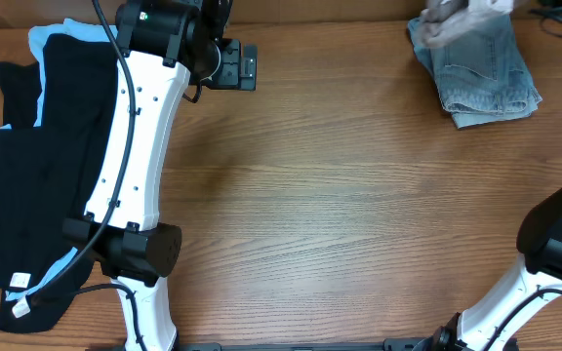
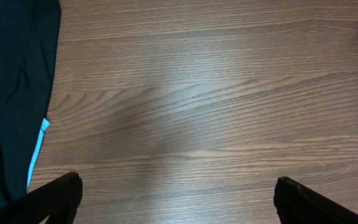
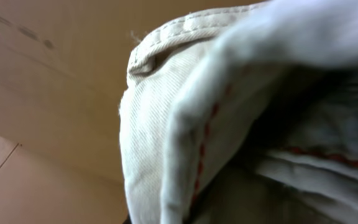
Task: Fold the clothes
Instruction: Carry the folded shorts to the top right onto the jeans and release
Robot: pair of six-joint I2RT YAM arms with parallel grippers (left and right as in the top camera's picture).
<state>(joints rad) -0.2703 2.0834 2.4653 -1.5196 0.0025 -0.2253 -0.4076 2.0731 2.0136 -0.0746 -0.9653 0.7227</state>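
The robot's right gripper will release the beige khaki shorts on top of the folded pale blue denim shorts [image 1: 473, 60].
Beige khaki shorts [image 1: 460, 18] hang blurred at the far right edge of the table, above folded pale blue denim shorts [image 1: 482, 70]. In the right wrist view the beige cloth [image 3: 166, 124], with a seam and red stitching, covers the middle and right of the frame. It hides my right gripper's fingers, which are shut on the cloth. Black garments with light-blue trim [image 1: 42, 166] lie heaped at the left edge, and their border shows in the left wrist view [image 2: 11, 93]. My left gripper [image 1: 234, 66] [image 2: 179, 199] is open and empty over bare wood, to the right of the black heap.
The left arm [image 1: 135, 166] stretches over the black heap's right side. The right arm's base [image 1: 554, 244] sits at the near right. The wooden table [image 1: 340, 195] lies between the two piles.
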